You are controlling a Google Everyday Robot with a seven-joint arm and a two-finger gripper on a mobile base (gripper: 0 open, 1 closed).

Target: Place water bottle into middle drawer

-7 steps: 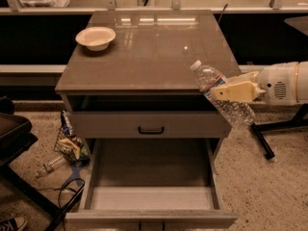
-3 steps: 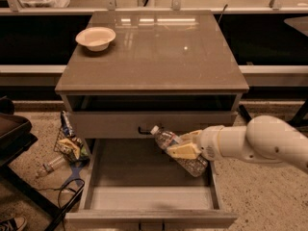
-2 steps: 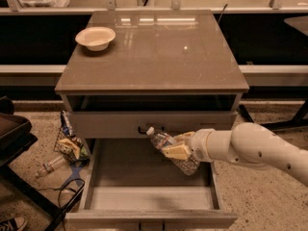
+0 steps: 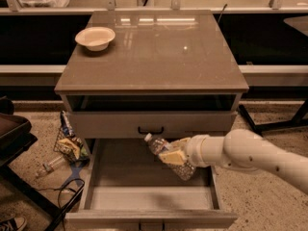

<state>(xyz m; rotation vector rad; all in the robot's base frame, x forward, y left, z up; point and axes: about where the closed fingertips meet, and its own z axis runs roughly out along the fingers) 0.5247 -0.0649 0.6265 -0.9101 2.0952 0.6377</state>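
Next, I release the water bottle on the middle drawer's bottom, near its center (image 4: 148,183), toward the front panel.
The water bottle (image 4: 162,150) is a clear ribbed bottle with a white cap. It lies tilted, cap up and to the left, in my gripper (image 4: 175,152). The gripper is shut on its middle and comes in from the right on a white arm. The bottle hangs over the right half of the open middle drawer (image 4: 149,196), a little above its flat floor. The drawer is pulled far out under the upper drawer (image 4: 151,124) with the black handle. The bottle's label is hidden by the fingers.
A white bowl (image 4: 95,37) sits on the cabinet top at the back left. Floor clutter with a label-less clear bottle (image 4: 49,166) lies left of the cabinet. A dark stand (image 4: 19,138) is at the far left. Cables lie by the drawer's left front corner.
My arm swung the bottle from beside the cabinet's right edge down and left, over the open drawer. In the last second it sank slightly lower into the drawer.
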